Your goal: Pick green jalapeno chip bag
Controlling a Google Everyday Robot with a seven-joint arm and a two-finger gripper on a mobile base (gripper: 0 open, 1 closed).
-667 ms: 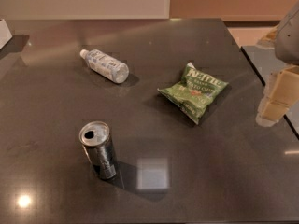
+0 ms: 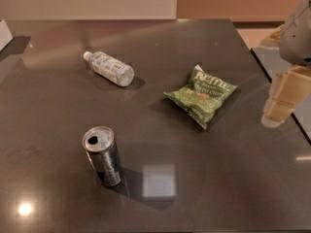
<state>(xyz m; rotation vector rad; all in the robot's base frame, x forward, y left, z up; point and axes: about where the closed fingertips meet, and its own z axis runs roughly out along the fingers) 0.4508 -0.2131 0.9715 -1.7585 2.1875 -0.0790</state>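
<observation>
I need to next move my gripper to the green jalapeno chip bag and close it on the bag's far end (image 2: 213, 82), the one away from the can.
The green jalapeno chip bag (image 2: 203, 95) lies flat on the dark table (image 2: 218, 178), right of centre, with its white "Kettle" lettering facing up. My gripper (image 2: 278, 111) hangs at the right edge of the view, above the table's right side. It is to the right of the bag, about a bag's width away, and not touching it. The grey arm part (image 2: 297, 35) above it is cut off by the frame edge.
A clear plastic bottle (image 2: 109, 69) lies on its side at the back left. An opened dark can (image 2: 102, 155) stands upright at the front left. The table's right edge (image 2: 284, 101) runs just behind the gripper. A white object (image 2: 4, 33) sits at the far left edge.
</observation>
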